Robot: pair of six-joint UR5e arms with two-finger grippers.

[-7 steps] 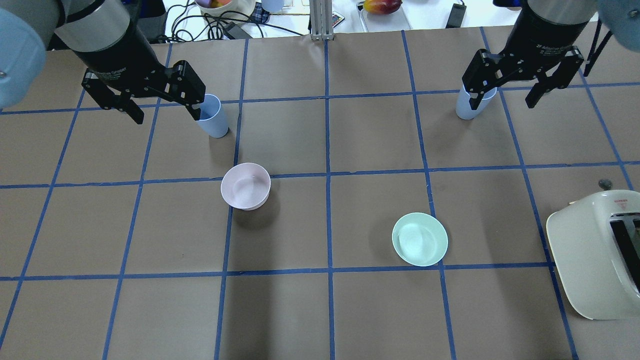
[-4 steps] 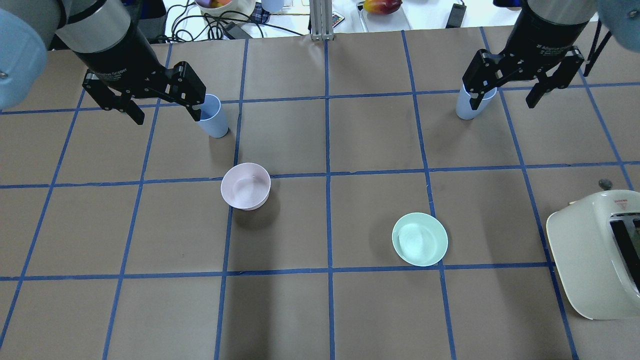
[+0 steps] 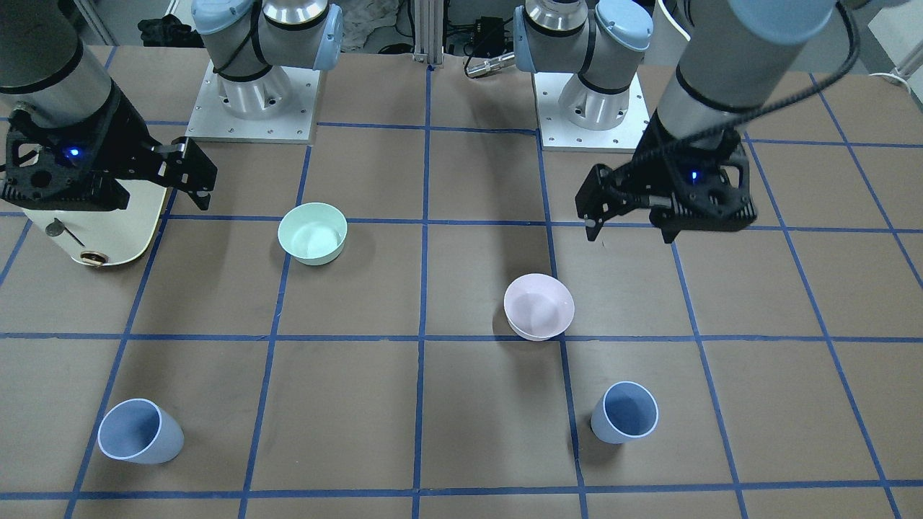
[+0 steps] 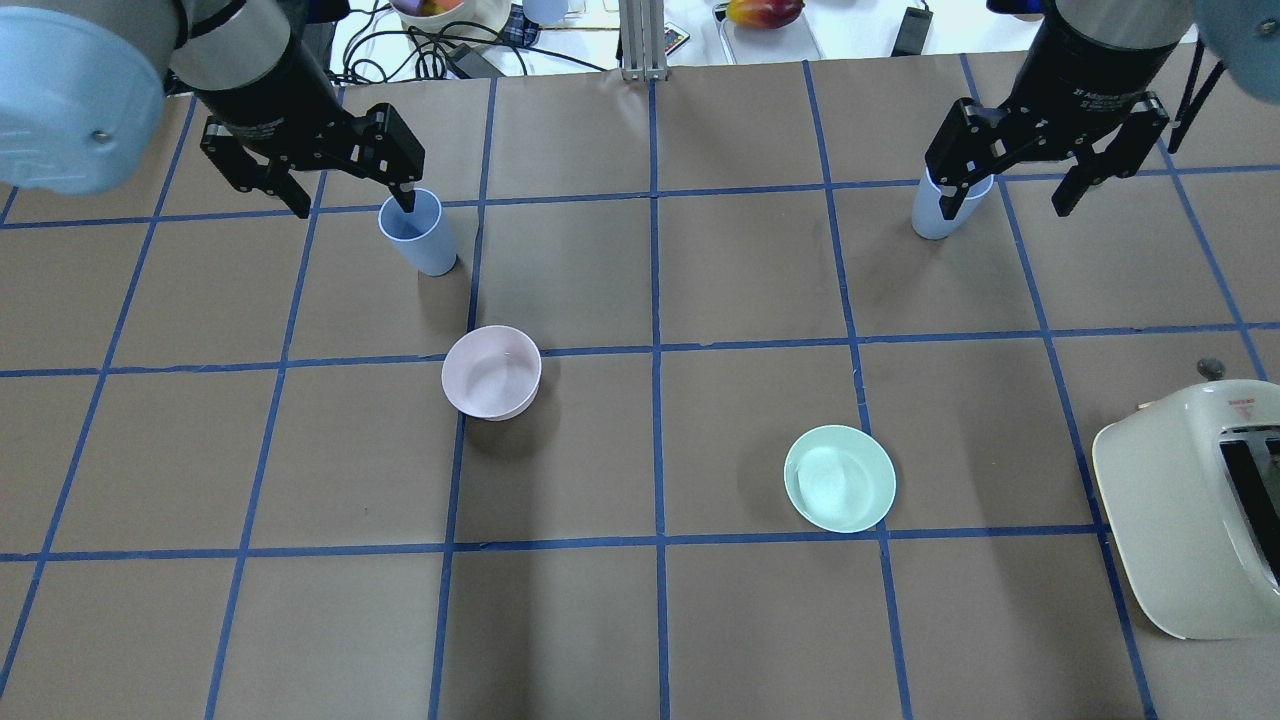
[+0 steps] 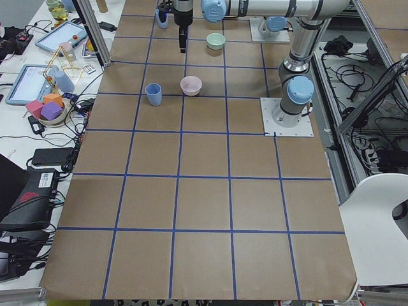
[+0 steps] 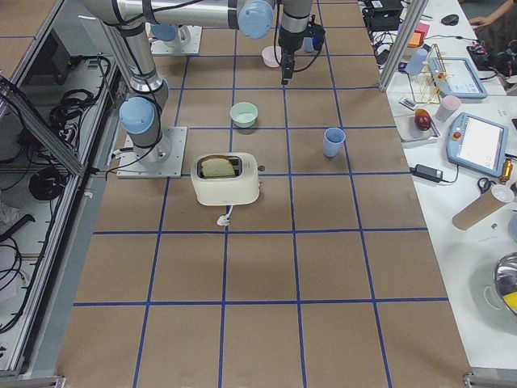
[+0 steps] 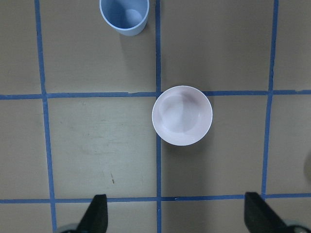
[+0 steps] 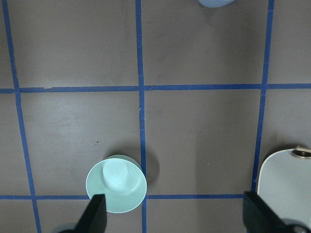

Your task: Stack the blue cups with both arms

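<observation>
My left gripper will grip the rim of the blue cup [image 3: 605, 407] [image 7: 148, 9] near the pink bowl on the side facing the other blue cup.
Two pale blue cups stand upright on the brown table. The left cup [image 4: 418, 232] shows in the front view [image 3: 626, 412] and at the top of the left wrist view [image 7: 124, 14]. The right cup [image 4: 935, 212] shows in the front view [image 3: 138, 431] and at the top edge of the right wrist view [image 8: 216, 2]. My left gripper [image 4: 350, 195] hangs open and empty high above the table, short of its cup. My right gripper [image 4: 1008, 195] is also open, empty and high, short of its cup.
A pale pink bowl [image 4: 491, 372] sits near the left cup, straight under the left wrist camera [image 7: 182, 115]. A mint-green bowl [image 4: 839, 478] lies right of centre. A cream toaster [image 4: 1190, 510] stands at the top view's right edge. Clutter lies beyond the far edge.
My left gripper has moved toward the table's far edge and a little to the right, still open. The right gripper and both cups have stayed in place.
</observation>
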